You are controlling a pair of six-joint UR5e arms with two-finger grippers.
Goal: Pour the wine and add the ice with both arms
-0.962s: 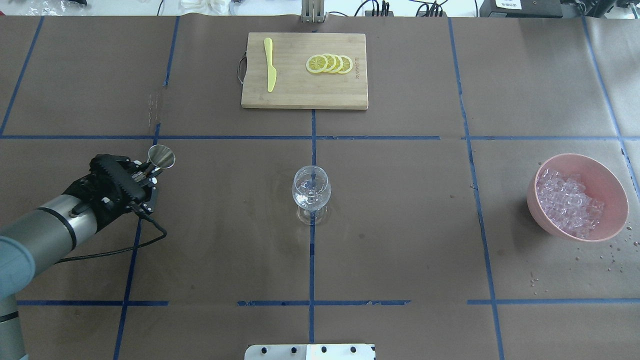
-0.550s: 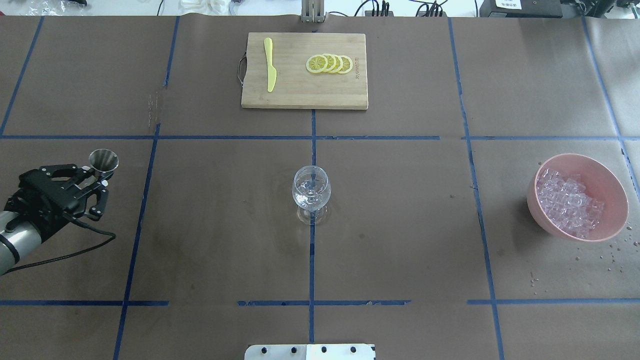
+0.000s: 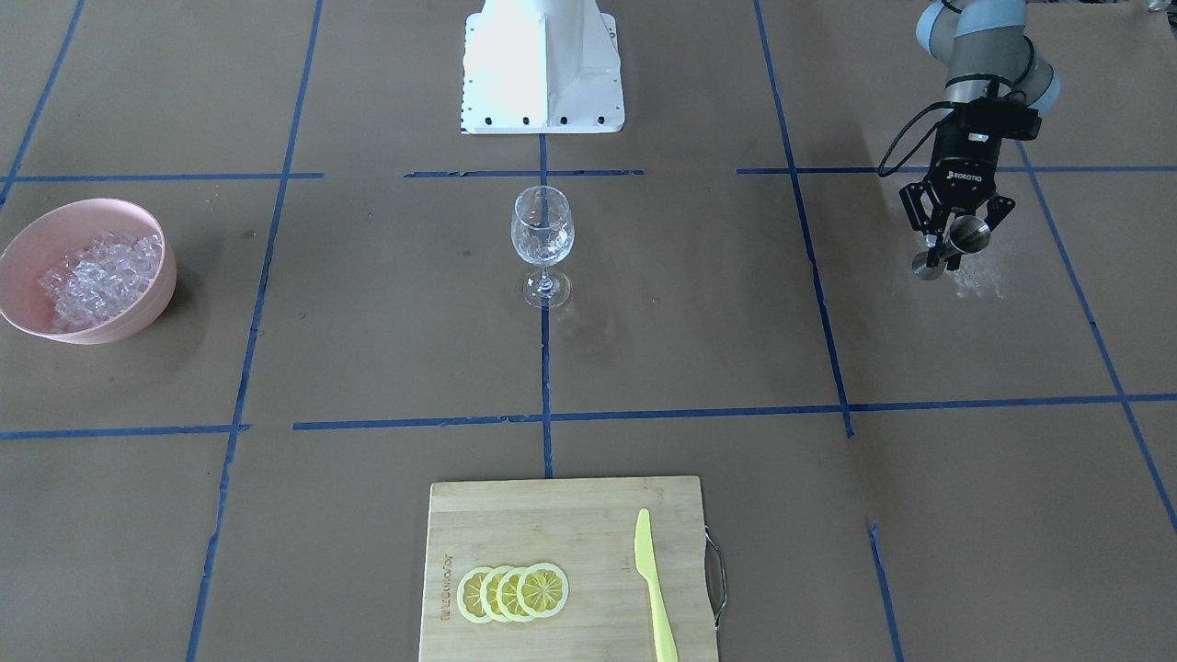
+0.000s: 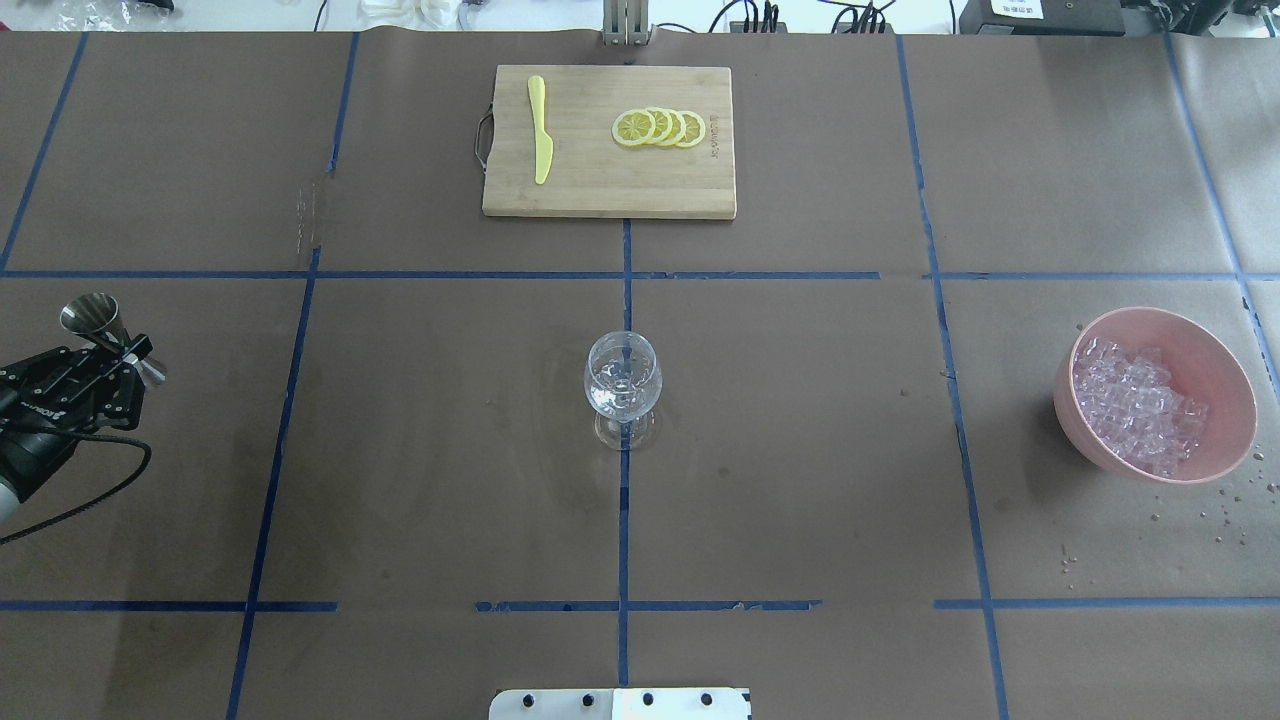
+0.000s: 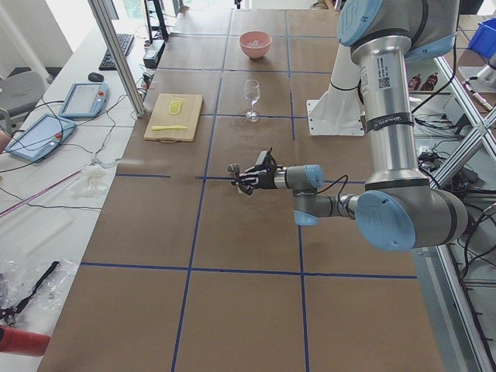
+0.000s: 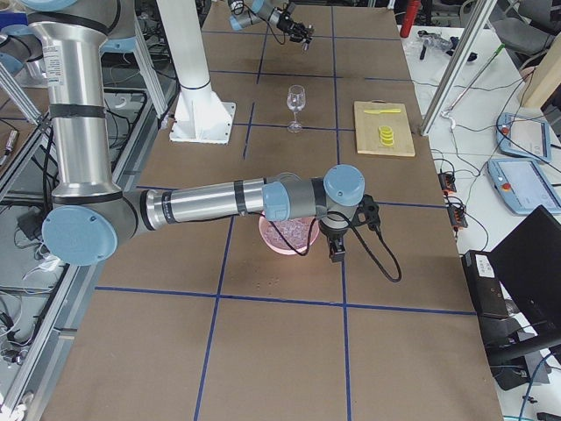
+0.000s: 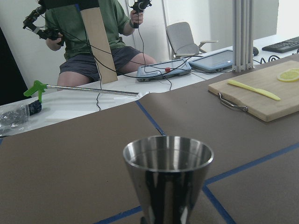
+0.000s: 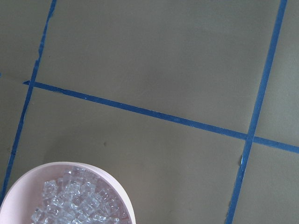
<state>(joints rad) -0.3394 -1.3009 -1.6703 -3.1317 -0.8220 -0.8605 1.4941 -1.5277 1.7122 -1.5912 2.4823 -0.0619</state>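
Observation:
My left gripper is to release the steel jigger next to the nearest long blue line (image 3: 849,257) towards the wine glass.
My left gripper (image 4: 112,362) is shut on a steel jigger (image 4: 92,316) at the table's far left, well left of the wine glass (image 4: 622,385). The same gripper (image 3: 956,246) and jigger (image 3: 967,233) show in the front view, just above the table. The jigger (image 7: 168,175) stands upright in the left wrist view. The glass (image 3: 542,237) stands at the table's middle. A pink bowl (image 4: 1220,375) at the right holds the ice (image 4: 1135,405). My right arm's wrist (image 6: 344,197) hangs over the bowl (image 6: 273,239); I cannot tell whether its gripper is open or shut.
A wooden cutting board (image 4: 600,190) at the far side carries lemon slices (image 4: 660,128) and a yellow knife (image 4: 540,130). The white base (image 3: 542,64) stands at the robot's side. Water drops (image 4: 1230,500) lie near the bowl.
My left gripper has moved left, away from the glass, carrying the jigger. The glass and the bowl have not moved.

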